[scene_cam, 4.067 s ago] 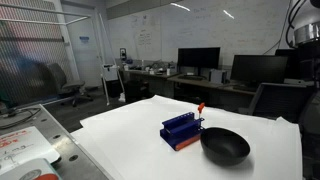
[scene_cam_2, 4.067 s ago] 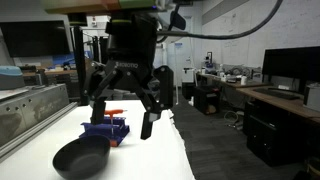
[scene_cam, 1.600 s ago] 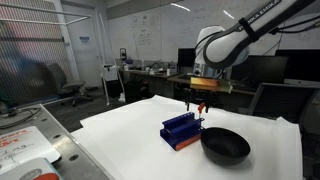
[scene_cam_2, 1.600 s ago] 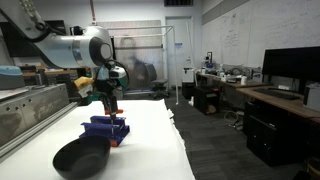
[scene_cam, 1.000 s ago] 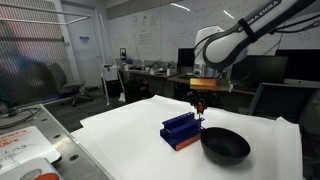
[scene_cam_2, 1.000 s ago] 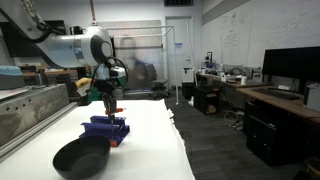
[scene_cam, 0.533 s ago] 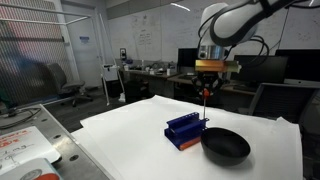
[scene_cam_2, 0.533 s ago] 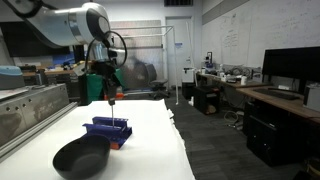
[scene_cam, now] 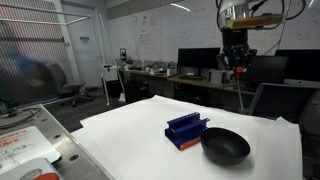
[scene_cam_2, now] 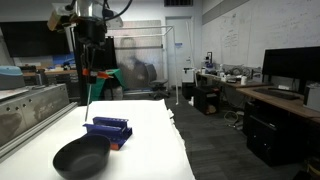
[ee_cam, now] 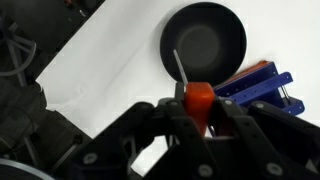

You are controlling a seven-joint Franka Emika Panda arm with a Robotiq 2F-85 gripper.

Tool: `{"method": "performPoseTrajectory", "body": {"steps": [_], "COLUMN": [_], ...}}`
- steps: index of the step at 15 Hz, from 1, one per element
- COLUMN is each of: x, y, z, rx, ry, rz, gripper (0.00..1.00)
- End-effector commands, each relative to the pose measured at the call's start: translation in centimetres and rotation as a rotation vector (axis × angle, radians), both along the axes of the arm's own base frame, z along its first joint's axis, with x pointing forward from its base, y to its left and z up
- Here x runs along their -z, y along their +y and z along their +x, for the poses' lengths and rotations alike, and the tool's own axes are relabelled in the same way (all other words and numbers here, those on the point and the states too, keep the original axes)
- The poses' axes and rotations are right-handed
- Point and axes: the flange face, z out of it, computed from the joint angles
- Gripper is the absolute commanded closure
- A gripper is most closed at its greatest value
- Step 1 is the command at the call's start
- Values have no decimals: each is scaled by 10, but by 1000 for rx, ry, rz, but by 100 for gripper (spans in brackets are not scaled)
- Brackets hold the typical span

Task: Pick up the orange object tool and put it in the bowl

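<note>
Next, my gripper releases the orange object tool inside the black bowl, so that it is left there leaning [scene_cam: 220,141] [ee_cam: 203,66] against the bowl's rim. The tool is now held high above the table.
My gripper [scene_cam: 238,68] hangs high above the table, shut on the orange object tool [scene_cam: 240,90]. The tool's small orange handle sits between the fingers and its thin grey shaft points straight down. In the wrist view the orange handle [ee_cam: 199,100] is clamped between the black fingers [ee_cam: 160,122], and the shaft runs toward the bowl [ee_cam: 203,42] below. The black bowl [scene_cam: 225,146] rests on the white table beside the blue rack [scene_cam: 186,131]. The other exterior view also shows the gripper [scene_cam_2: 88,70] well above the rack [scene_cam_2: 108,130] and the bowl [scene_cam_2: 80,157].
The blue slotted rack with an orange base [ee_cam: 262,88] stands right next to the bowl. The white table top [scene_cam: 130,140] ends at edges near a metal bench [scene_cam: 30,140]. Desks with monitors [scene_cam: 198,60] stand behind.
The gripper has risen a good way with the orange tool, lifting it clear of the blue rack, and has shifted sideways toward the bowl's side.
</note>
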Motion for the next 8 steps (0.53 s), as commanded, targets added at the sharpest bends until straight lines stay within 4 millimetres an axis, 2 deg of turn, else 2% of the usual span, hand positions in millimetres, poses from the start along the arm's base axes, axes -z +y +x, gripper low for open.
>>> {"method": "performPoseTrajectory", "body": {"steps": [1, 5, 8], "x": [44, 111, 144], "y": [-22, -34, -31], "z": [9, 18, 23], "rx": [-111, -196, -239], "ry": [88, 139, 179], "rz": [135, 158, 197], "gripper": [95, 95, 95]}}
